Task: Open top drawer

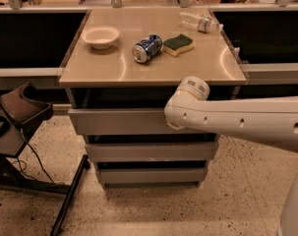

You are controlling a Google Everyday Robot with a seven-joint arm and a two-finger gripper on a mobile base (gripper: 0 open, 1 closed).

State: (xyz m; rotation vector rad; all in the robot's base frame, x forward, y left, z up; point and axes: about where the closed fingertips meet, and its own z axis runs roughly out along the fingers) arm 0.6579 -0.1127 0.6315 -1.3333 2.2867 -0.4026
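Observation:
Next, I release the top drawer, front pulled out over the gap (153,138) above the upper narrower drawer.
The top drawer (119,122) is the widest grey front, just under the tan countertop (114,68), with a dark gap above it. Two narrower grey drawers (148,151) sit below it. My white arm reaches in from the right, and its wrist (185,104) presses against the right half of the top drawer's front. My gripper is hidden behind that wrist, at the drawer's upper edge.
On the countertop are a white bowl (101,36), a blue can on its side (146,48), a green-and-yellow sponge (177,44) and a clear plastic bottle (200,21). A dark chair-like stand (20,112) with black legs stands on the speckled floor at the left.

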